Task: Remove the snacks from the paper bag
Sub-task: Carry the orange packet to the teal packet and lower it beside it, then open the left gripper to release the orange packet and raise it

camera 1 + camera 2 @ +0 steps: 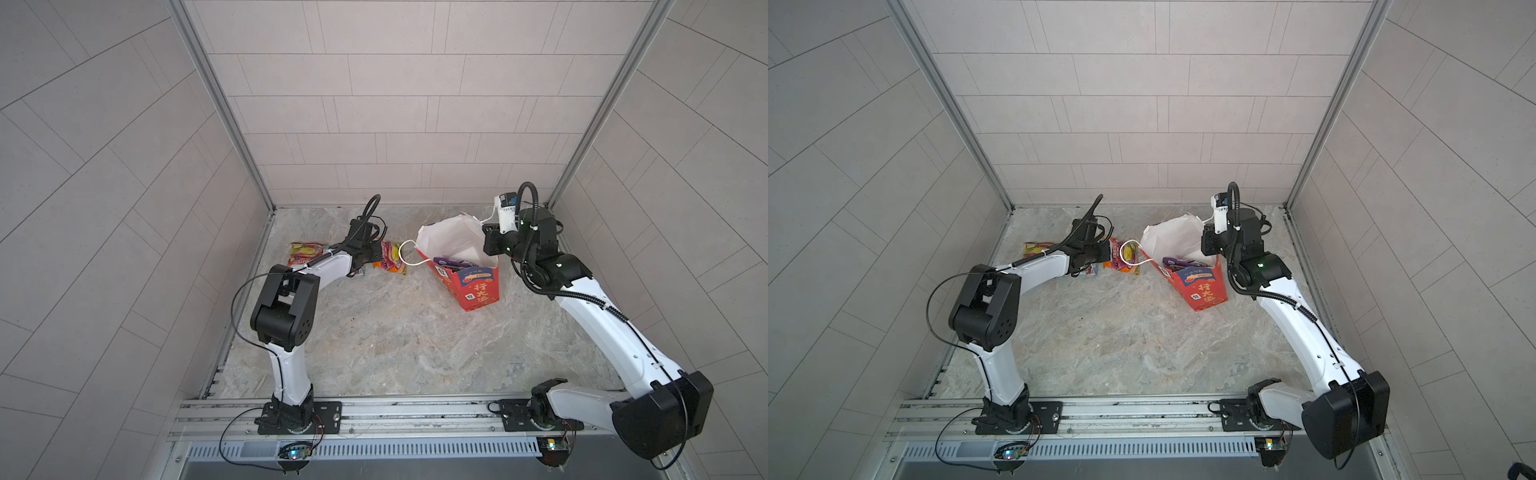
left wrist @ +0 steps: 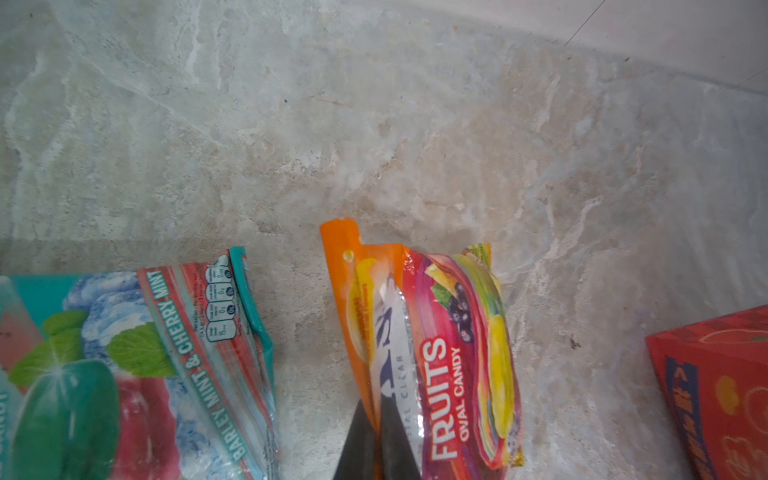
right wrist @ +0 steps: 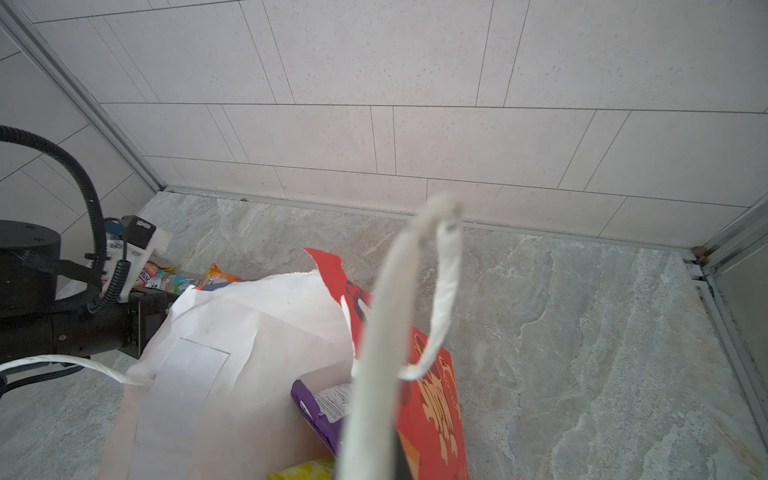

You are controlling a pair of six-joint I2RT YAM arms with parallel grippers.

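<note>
My left gripper is to put the orange FRUITS snack down flat on the marble snug (image 1: 381, 261) (image 2: 364, 388) against the teal mint snack. The orange snack is still low over the table.
The red paper bag (image 1: 478, 286) (image 1: 1202, 291) stands tilted at the back right, its white inside showing. My right gripper (image 1: 485, 226) (image 3: 374, 471) is shut on its white cord handle (image 3: 376, 353) and holds it up. Inside the bag lie a purple snack (image 1: 453, 262) (image 3: 313, 415) and a yellow snack (image 3: 305, 469). My left gripper (image 1: 376, 252) (image 2: 374, 405) is shut on the edge of an orange "FRUITS" snack (image 2: 440, 357) (image 1: 1123, 257), low over the table to the left of the bag. A teal mint snack (image 2: 124, 374) lies beside it.
Another packet (image 1: 305, 253) lies on the marble table (image 1: 374, 332) left of my left wrist. The bag's other handle loop (image 1: 405, 254) hangs toward the orange snack. Tiled walls close the back and both sides; a metal rail (image 1: 395, 409) runs along the front.
</note>
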